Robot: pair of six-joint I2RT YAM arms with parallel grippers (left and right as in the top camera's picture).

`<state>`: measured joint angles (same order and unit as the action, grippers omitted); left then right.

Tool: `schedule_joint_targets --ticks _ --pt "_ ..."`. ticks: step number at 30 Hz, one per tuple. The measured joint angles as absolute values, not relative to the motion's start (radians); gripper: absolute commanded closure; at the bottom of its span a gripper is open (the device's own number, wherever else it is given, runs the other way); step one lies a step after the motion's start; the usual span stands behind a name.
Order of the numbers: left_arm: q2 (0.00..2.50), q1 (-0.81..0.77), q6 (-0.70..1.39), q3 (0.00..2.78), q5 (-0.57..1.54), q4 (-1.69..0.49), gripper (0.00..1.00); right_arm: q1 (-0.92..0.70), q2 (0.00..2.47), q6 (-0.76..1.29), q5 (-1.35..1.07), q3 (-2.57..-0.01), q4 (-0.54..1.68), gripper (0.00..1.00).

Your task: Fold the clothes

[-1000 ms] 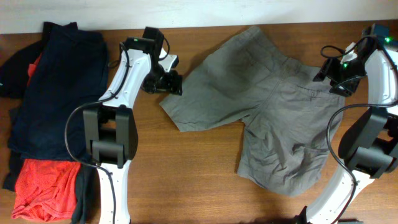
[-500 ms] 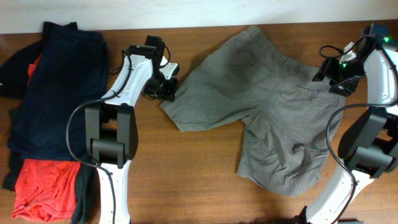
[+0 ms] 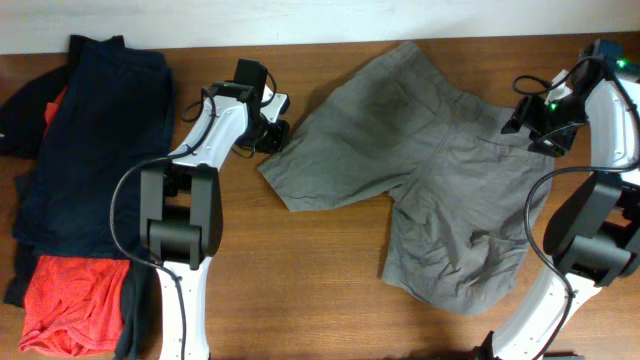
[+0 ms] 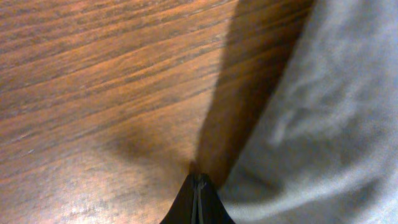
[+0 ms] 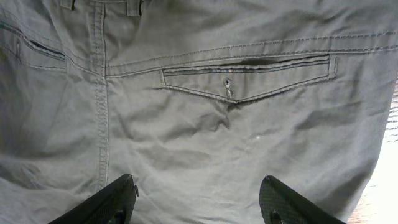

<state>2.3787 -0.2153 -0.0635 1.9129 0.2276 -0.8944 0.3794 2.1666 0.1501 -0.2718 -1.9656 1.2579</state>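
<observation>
The fingers of my left gripper are shut on the wood beside the hem of the shorts, so next I open them and take the leg's corner [image 3: 273,171] before I pull the shorts.
The clothes, grey-olive shorts [image 3: 430,170], lie spread flat across the middle and right of the table. My left gripper [image 3: 274,134] is shut at the table surface just beside the hem of the left leg. In the left wrist view its tips [image 4: 199,181] meet on bare wood, with the shorts' edge [image 4: 323,112] right next to them and no cloth visible between them. My right gripper [image 3: 523,121] hovers open over the waistband end. The right wrist view shows its fingers [image 5: 198,182] spread wide above the fabric [image 5: 205,137], below a back pocket [image 5: 249,71].
A navy-blue garment [image 3: 95,140] lies piled at the far left, with an orange-red garment [image 3: 70,300] below it near the front edge. Bare wooden table [image 3: 300,270] shows between the pile and the shorts.
My left gripper has gone from open to shut and come down to the table beside the leg hem. The right arm and the shorts have not moved.
</observation>
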Motion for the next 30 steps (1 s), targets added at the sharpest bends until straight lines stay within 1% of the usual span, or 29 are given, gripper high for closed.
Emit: schedule_joint_targets --ticks 6,8,10,13,15,16,18,25,30 --pt "2.389 -0.215 -0.06 1.922 0.228 -0.889 1.0 0.379 2.167 0.148 -0.272 -1.966 1.262 0.32" --pt "2.392 -0.215 -0.06 1.929 0.228 -0.894 0.98 0.379 2.167 0.146 -0.272 -1.966 1.268 0.32" --pt "2.4 -0.212 -0.06 1.949 0.242 -0.93 0.87 0.379 2.167 0.145 -0.272 -1.966 1.271 0.32" --pt "2.419 -0.201 -0.066 1.987 0.319 -1.015 0.62 0.379 2.167 0.146 -0.272 -1.966 1.272 0.32" --pt "2.428 -0.192 -0.085 2.006 0.375 -1.06 0.53 0.379 2.167 0.146 -0.272 -1.966 1.272 0.32" --pt "2.432 -0.186 -0.099 2.014 0.406 -1.081 0.5 0.379 2.167 0.145 -0.272 -1.966 1.272 0.32" --pt "2.439 -0.17 -0.129 2.027 0.455 -1.113 0.47 0.379 2.167 0.143 -0.272 -1.966 1.273 0.32" --pt "2.45 -0.094 -0.213 2.042 0.615 -1.177 0.47 0.375 2.167 0.124 -0.272 -1.966 1.277 0.32" --pt "2.45 -0.043 -0.305 2.046 0.748 -1.247 0.43 0.359 2.167 0.121 -0.272 -1.966 1.275 0.32"
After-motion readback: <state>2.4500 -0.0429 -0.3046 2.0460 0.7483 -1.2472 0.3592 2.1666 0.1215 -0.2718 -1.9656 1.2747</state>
